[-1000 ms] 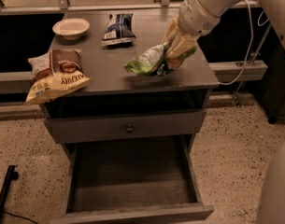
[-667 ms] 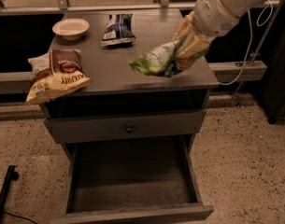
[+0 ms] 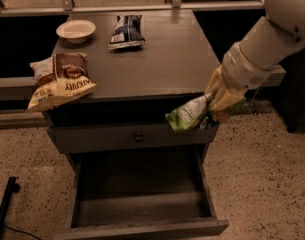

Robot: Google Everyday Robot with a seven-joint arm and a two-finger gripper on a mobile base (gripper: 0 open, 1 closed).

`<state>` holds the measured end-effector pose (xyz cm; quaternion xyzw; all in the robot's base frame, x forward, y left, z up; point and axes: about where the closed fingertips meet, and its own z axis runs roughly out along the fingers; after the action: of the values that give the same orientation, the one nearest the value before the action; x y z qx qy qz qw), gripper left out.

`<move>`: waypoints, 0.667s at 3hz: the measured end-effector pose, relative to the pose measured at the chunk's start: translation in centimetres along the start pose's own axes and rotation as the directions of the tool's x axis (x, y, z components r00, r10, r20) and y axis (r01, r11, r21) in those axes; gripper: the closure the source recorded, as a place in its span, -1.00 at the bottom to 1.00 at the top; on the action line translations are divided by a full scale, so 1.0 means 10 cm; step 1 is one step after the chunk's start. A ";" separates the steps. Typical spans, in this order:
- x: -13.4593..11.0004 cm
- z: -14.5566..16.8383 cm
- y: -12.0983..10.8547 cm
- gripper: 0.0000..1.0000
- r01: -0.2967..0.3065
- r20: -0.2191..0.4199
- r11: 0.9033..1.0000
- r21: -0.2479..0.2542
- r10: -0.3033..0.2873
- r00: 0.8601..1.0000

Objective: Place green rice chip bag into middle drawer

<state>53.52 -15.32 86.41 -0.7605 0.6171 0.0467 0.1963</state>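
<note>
My gripper is going to release the green rice chip bag on the middle drawer's bare plank bottom point(image 3: 158, 175), just below where the small knob is. The bag now hangs above the open drawer.
The green rice chip bag point(image 3: 187, 115) is lime green with a white panel and hangs in the air off the cabinet's front right corner. My gripper point(image 3: 219, 104) is shut on its right end and holds it in front of the knobbed drawer front, above the right side of the open middle drawer point(image 3: 142, 204). The drawer is pulled out below, with a bare plank floor and low side walls. My white arm point(image 3: 262, 39) comes in from the upper right.
On the grey cabinet top point(image 3: 177, 59) lie a tan-and-brown bag point(image 3: 59, 81) at the front left, a dark blue-and-white bag point(image 3: 124, 31) at the back and a white bowl point(image 3: 75, 30). A closed drawer front has a small knob point(image 3: 138, 138). Speckled floor surrounds the cabinet.
My gripper has carried the green bag off the cabinet top, forward and down past the front right edge. The view of the cabinet has not shifted.
</note>
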 end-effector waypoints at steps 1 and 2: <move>0.03 0.25 0.22 1.00 -0.001 -0.008 0.998 -0.071 0.000 1.000; 0.01 0.35 0.16 1.00 -0.012 0.022 0.996 -0.087 0.014 1.000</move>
<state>52.59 -14.42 82.79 -0.7638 0.6172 0.0836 0.1696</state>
